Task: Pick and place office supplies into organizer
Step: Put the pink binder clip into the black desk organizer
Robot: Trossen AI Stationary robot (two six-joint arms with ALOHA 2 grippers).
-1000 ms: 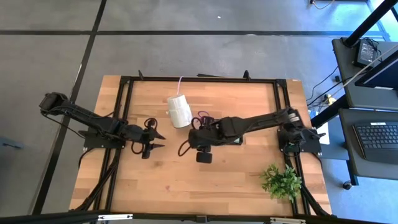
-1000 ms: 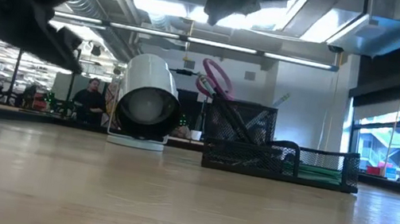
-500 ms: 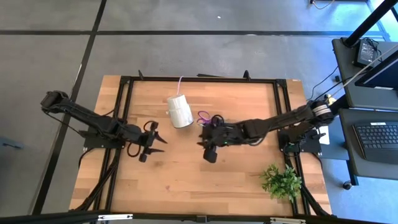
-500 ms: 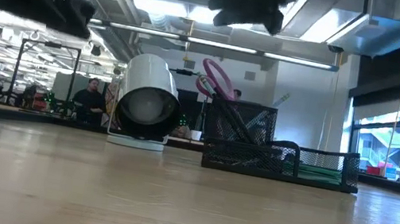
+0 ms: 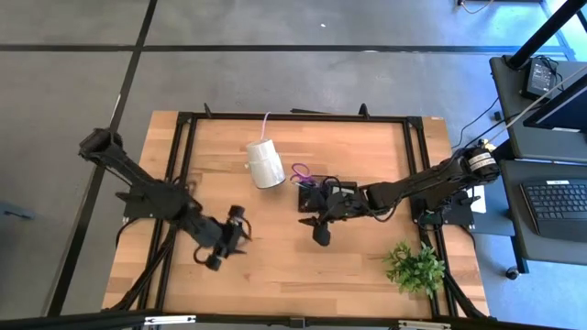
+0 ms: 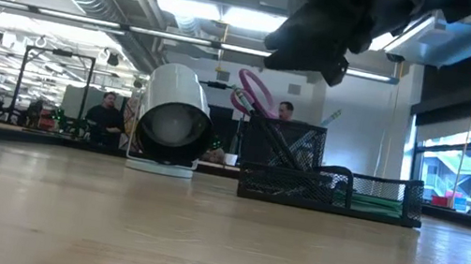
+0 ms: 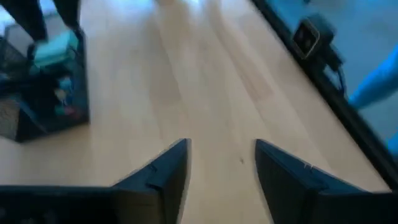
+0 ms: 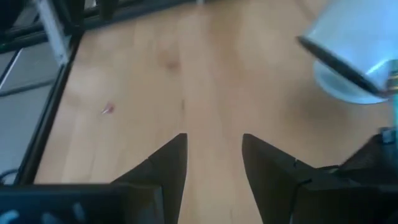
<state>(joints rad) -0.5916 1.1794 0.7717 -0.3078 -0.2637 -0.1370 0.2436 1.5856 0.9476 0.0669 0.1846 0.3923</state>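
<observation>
Next, my left gripper moves down to the tiny pink binder clip on the bare wood and closes on the clip's pink body [image 5: 249, 269] [image 7: 241, 160].
The black mesh organizer [image 5: 341, 189] stands at mid-table, partly under my right arm. Purple-handled scissors [image 6: 254, 90] stick up from its tall compartment [image 6: 284, 154]. A mint-green pad [image 7: 57, 45] and small blue bits [image 7: 62, 99] lie in its low tray [image 6: 377, 196]. My right gripper [image 8: 213, 138] hangs open and empty above the bare wood, just near-side of the organizer [image 5: 310, 221]. My left gripper [image 7: 221, 146] is open and empty too, above the table's near-left part [image 5: 246, 229], pointing toward the right. A tiny pink bit [image 8: 107, 109] lies on the wood.
A white lamp stands on its round base left of the organizer, its open end showing in the low view [image 6: 170, 126]. A green leafy plant [image 5: 415, 266] stands at the near-right corner. Black frame rails [image 5: 183, 128] run around the table. People show in the room behind.
My left gripper has swung from mid-left toward the near edge and slightly right, rising out of the low view. My right gripper has shifted a little toward the right and near edge, its arm stretching out lower over the organizer. Both stayed open; nothing on the table moved.
</observation>
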